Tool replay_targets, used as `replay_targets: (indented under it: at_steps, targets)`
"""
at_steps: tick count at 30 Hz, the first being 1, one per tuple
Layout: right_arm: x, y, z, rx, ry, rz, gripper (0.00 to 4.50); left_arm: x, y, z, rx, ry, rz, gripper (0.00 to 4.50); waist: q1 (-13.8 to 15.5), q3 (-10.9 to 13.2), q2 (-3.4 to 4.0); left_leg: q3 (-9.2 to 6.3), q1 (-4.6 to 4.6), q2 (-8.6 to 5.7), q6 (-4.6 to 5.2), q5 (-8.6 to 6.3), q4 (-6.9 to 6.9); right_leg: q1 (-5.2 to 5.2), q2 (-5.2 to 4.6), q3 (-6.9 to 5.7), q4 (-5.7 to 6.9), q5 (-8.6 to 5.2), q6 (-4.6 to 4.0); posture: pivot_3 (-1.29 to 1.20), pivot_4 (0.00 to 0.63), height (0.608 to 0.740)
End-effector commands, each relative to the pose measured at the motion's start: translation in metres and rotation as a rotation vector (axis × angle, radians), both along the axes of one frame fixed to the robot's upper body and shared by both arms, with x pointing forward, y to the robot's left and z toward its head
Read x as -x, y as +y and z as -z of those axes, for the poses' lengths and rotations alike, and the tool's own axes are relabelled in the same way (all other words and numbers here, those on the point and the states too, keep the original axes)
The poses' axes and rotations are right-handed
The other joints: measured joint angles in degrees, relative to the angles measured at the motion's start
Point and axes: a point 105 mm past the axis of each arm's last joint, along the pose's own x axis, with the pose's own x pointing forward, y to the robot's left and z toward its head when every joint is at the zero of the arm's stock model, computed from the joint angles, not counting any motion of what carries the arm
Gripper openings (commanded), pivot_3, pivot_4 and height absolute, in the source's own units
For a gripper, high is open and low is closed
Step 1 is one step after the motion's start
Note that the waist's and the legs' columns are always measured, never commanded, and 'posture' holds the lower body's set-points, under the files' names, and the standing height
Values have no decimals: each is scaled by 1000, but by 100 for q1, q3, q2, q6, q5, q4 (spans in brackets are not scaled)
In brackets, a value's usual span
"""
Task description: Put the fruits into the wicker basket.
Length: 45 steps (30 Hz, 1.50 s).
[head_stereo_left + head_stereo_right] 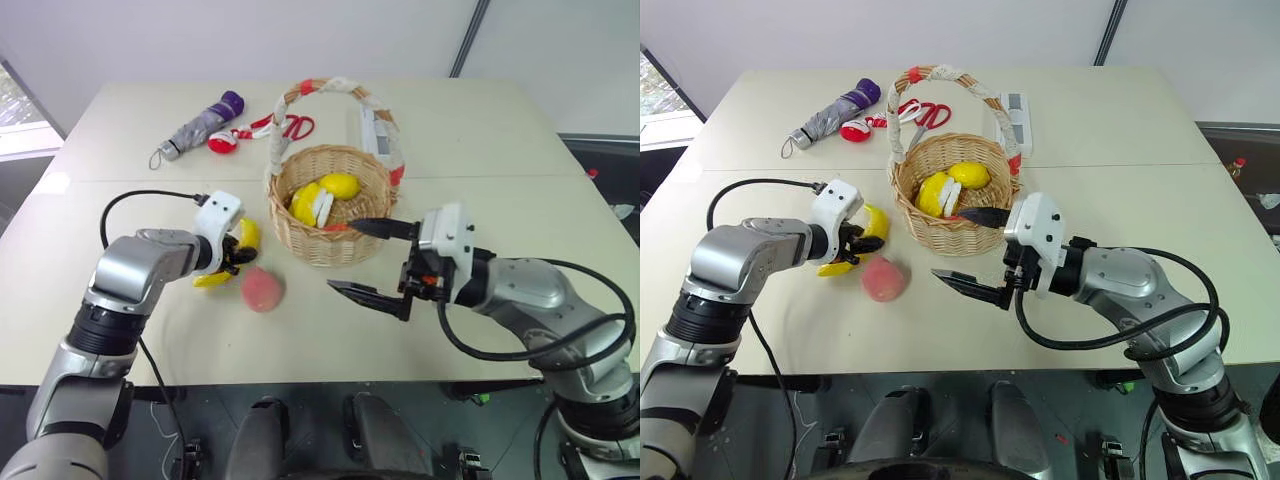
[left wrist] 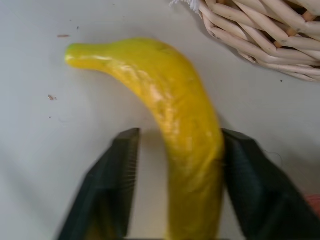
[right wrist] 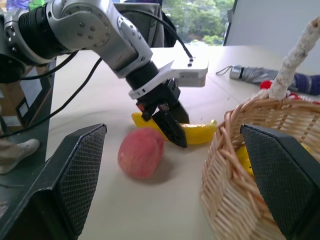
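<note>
Next, my left gripper lets go of the yellow banana inside the wicker basket (image 1: 338,204), in front of the lemon.
A yellow banana (image 1: 248,235) lies on the table just left of the wicker basket (image 1: 320,243). My left gripper (image 1: 237,256) straddles it from above. In the left wrist view one black finger (image 2: 250,175) presses the banana (image 2: 175,110) and the other stands very near it. A pink peach (image 1: 262,289) rests on the table in front of the banana, untouched. Inside the basket lie a lemon (image 1: 340,185) and another yellow fruit (image 1: 305,203). My right gripper (image 1: 343,256) hovers wide open and level at the basket's front right, holding nothing.
At the back left of the table lie a grey folded umbrella (image 1: 200,125) and red-handled scissors (image 1: 292,127). A white power strip (image 1: 375,130) lies behind the basket. The basket's tall wrapped handle (image 1: 330,88) arches over its opening.
</note>
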Motion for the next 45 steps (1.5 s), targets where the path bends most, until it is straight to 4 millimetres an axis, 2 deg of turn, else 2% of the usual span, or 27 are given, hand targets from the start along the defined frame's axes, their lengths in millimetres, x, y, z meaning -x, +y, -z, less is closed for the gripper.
replay_targets:
  at_steps: [1,3,5,7,10,11,13,15,18,20,23,26,29,31,34,37,38,40,43,45]
  targets:
    - [3,5,-10,-24,-55,-9,4500,-5,10,-9,-53,-49,-21,539,1,0,0,0,0,0,0,0,0,0,0,0,0,0,0,0,150,740]
    - [1,5,-10,-29,-60,-3,4500,-12,25,-19,-52,-106,-77,497,-9,0,0,0,0,0,0,0,0,0,-1,0,0,0,0,0,150,740]
    - [0,4,-10,-29,-65,5,4500,-16,39,-44,11,-215,-98,497,-20,0,0,0,0,1,0,0,0,-2,1,0,1,0,0,0,150,740]
    - [-2,3,-9,-28,-69,14,4500,-7,40,-75,108,-340,-9,497,-21,0,-1,2,-2,4,0,0,-1,-8,0,0,3,0,0,0,150,740]
    - [-5,-1,-10,-26,-77,24,4500,32,17,-114,203,-475,276,497,-15,1,-1,8,-7,12,-1,0,-6,-17,-9,2,2,-1,-2,0,150,740]
    - [-6,-1,-10,-25,-78,25,4500,41,11,-118,216,-484,334,497,-5,1,-1,6,-8,12,-1,0,-8,-17,-13,1,2,-1,-3,0,150,740]
    - [-9,-2,-11,-21,-85,26,4500,60,-15,-129,270,-490,491,497,58,1,-1,2,-8,7,-1,0,-6,-8,-18,-2,-2,-1,-3,0,150,740]
    - [-11,-2,-12,-19,-91,25,4500,69,-33,-133,280,-485,579,497,67,0,-2,0,-7,1,-1,0,1,7,-21,-6,-12,-1,-2,0,150,740]
    - [-14,-3,-14,-20,-101,28,4500,65,-63,-126,204,-488,658,497,38,0,-3,2,-6,-4,0,0,9,14,-16,-6,-17,0,0,0,150,740]
    - [-16,-3,-16,-23,-106,32,4500,53,-81,-116,140,-462,670,497,21,-1,-3,6,-3,-12,0,0,9,14,-9,-5,-16,1,2,0,150,740]
    - [-18,-2,-20,-41,-120,52,4500,9,-105,-112,94,-465,596,497,17,0,-3,8,-4,-15,1,0,7,13,-1,-6,-12,1,2,0,150,740]
    - [-18,-1,-22,-53,-126,68,4500,-11,-116,-113,90,-473,575,497,-26,0,-2,10,-4,-14,1,0,7,7,6,-5,-10,1,2,0,150,740]
    - [-16,0,-22,-60,-126,83,4500,-18,-123,-115,126,-468,591,497,-9,-1,0,7,-3,-11,2,0,1,4,8,-5,-7,0,0,0,150,740]
    - [-14,1,-22,-66,-125,92,4500,-17,-126,-115,162,-451,618,1564,5,-1,0,7,-4,-9,2,0,1,3,8,-5,-7,0,0,0,150,740]
    - [-13,1,-21,-66,-126,103,4500,-14,-123,-122,210,-450,624,2837,10,-1,0,4,-8,-10,1,1,4,3,5,-5,-7,0,1,0,150,740]
    - [-13,1,-22,-68,-125,109,4500,-9,-112,-133,294,-441,612,4263,-10,0,0,0,-8,-8,1,1,4,1,3,-4,-6,1,1,0,150,740]
    - [-13,1,-22,-68,-124,108,4500,-6,-103,-137,323,-440,600,4452,-19,0,0,-3,-7,-8,1,1,4,0,3,-4,-5,1,1,0,150,740]
    - [-12,1,-22,-69,-123,107,4500,-3,-90,-141,353,-440,575,4452,-37,0,0,-3,-6,-2,1,1,2,-4,4,-3,-3,0,1,0,150,740]
    - [-13,3,-22,-66,-125,95,4500,8,-33,-147,370,-468,484,4452,-112,0,1,-1,-4,2,1,1,1,-7,5,-1,3,0,1,0,150,740]
    - [-14,3,-23,-65,-126,88,4500,18,-10,-144,335,-460,461,4452,-178,1,2,0,-3,7,1,1,-2,-10,4,0,4,0,0,0,150,740]
